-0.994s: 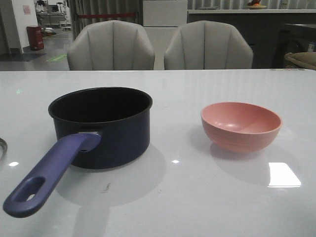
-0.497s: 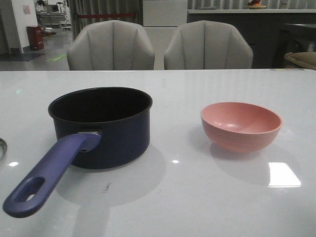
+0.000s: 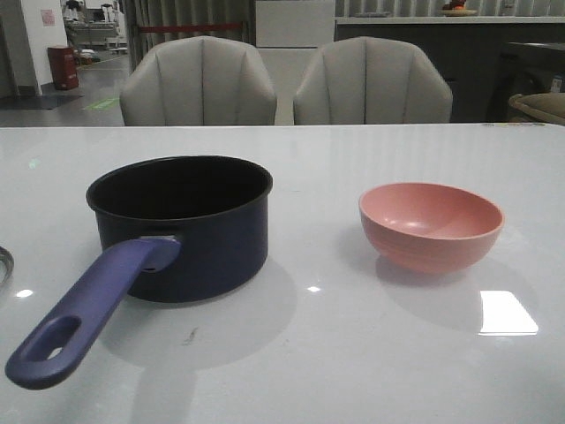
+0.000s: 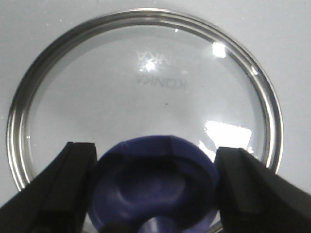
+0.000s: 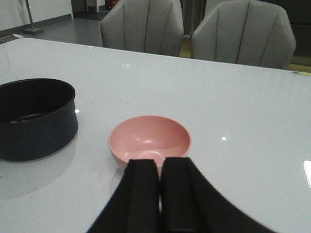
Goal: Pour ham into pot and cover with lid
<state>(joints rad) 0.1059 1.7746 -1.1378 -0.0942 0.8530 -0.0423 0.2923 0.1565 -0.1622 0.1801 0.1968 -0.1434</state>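
The robot's left gripper will let go of the lid on the round rim of the dark navy pot (image 3: 176,177), so that it covers the pot's open top.
The lid (image 4: 146,73), clear glass with a steel rim, lies on the white table, and only a sliver of its rim (image 3: 4,261) shows in the front view at the far left. My left gripper (image 4: 156,154) is closed against both sides of its purple-blue knob (image 4: 155,182). The dark navy pot (image 3: 181,230) stands left of centre, its handle (image 3: 84,314) pointing toward the front edge. No ham shows clearly; a faint pale patch lies on the pot's floor (image 5: 26,116). My right gripper (image 5: 160,165) is shut and empty, well short of the empty pink bowl (image 5: 149,138).
The pink bowl (image 3: 431,225) sits on the right of the table, about half a pot's width from the pot. Two grey chairs (image 3: 199,84) (image 3: 371,79) stand behind the far edge. Neither arm appears in the front view.
The sliver of lid rim at the far left of the front view has shrunk slightly. The pot and the bowl have not moved.
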